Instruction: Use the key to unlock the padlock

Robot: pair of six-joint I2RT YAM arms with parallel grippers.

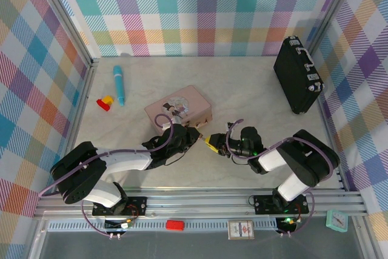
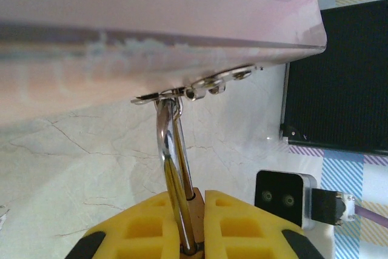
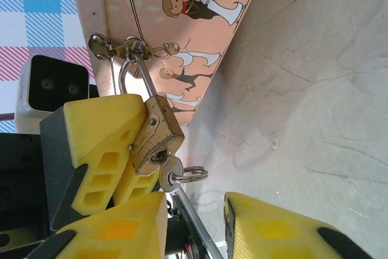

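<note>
Next, I back my right gripper off, turn it, and pinch the key (image 3: 170, 177) by its flat sides, because the key's head lies broadside across that gripper's open fingers.
The brass padlock (image 3: 156, 133) hangs by its thin silver shackle (image 2: 172, 162) from the latch (image 3: 115, 47) of the pink tin box (image 1: 177, 110). My left gripper (image 2: 199, 228) is shut on the padlock's body (image 2: 198, 207), one yellow finger (image 3: 100, 144) on each side. The small key (image 3: 171, 171) sits in the keyhole at the padlock's lower end, with its wire ring (image 3: 193, 176) sticking out. My right gripper (image 3: 194, 228) is just below the key, open, and nothing is between its fingers. In the top view the two grippers meet tip to tip at the padlock (image 1: 200, 138).
A black case (image 1: 297, 74) stands at the back right, near the right wall. A blue tube (image 1: 119, 85) and small red and yellow blocks (image 1: 106, 102) lie at the back left. The marble tabletop (image 1: 254, 101) is bare between the box and the case.
</note>
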